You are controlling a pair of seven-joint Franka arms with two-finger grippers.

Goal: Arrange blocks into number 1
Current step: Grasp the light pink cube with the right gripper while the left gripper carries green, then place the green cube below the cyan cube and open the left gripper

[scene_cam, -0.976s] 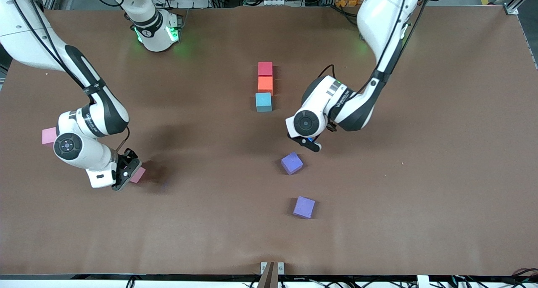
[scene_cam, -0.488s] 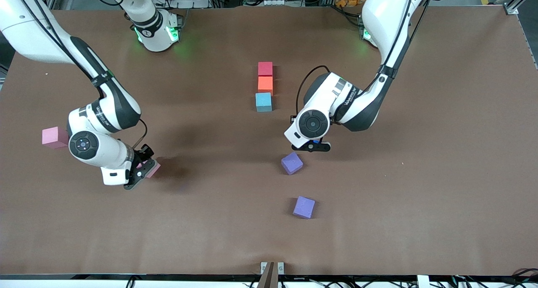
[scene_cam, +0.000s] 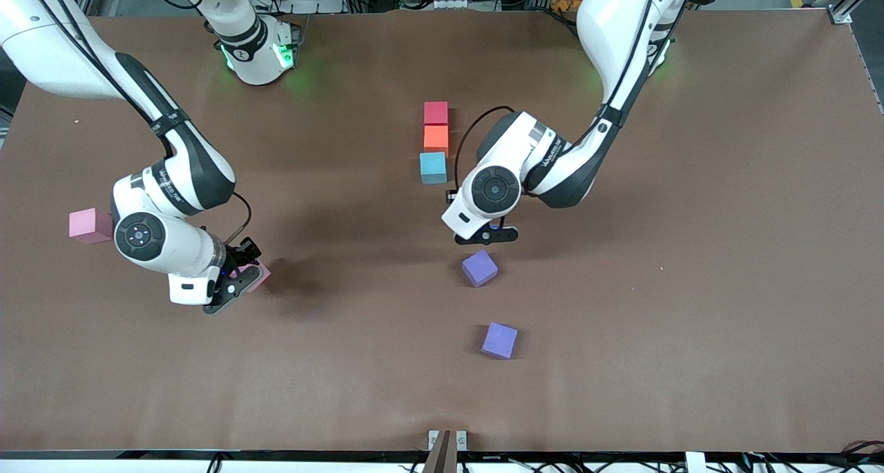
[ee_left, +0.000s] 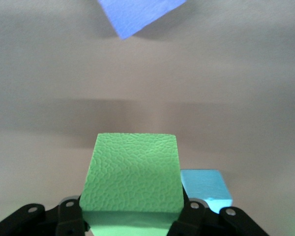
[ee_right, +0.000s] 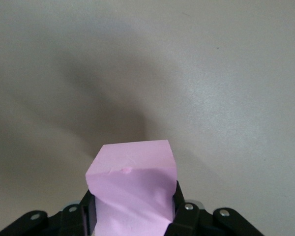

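Note:
Next, I let go of the green block with my left gripper on the mat [scene_cam: 434, 199] [ee_left: 199, 157], against the side of the light blue block that faces the purple blocks. The green block is now held over the bare mat.
A red block [scene_cam: 436, 112], an orange block [scene_cam: 436, 139] and a light blue block [scene_cam: 433, 167] lie in a line at mid-table. My left gripper [scene_cam: 485, 237] hangs over the bare mat between the light blue block and a purple block [scene_cam: 479, 267]. It is shut on the green block [ee_left: 132, 177], which the wrist hides in the front view. The left wrist view also shows the light blue block [ee_left: 206, 189]. My right gripper [scene_cam: 238, 284] is shut on a pink block [scene_cam: 258, 277], which shows at the bottom middle of the right wrist view [ee_right: 132, 189].
A second purple block [scene_cam: 499, 340] lies nearer the front camera. Another pink block [scene_cam: 90, 225] sits at the right arm's end of the table, beside that arm's wrist. The brown mat [scene_cam: 690, 252] covers the table.
My left gripper has carried the green block toward the light blue block. My right gripper has carried the pink block a little toward the table's middle.

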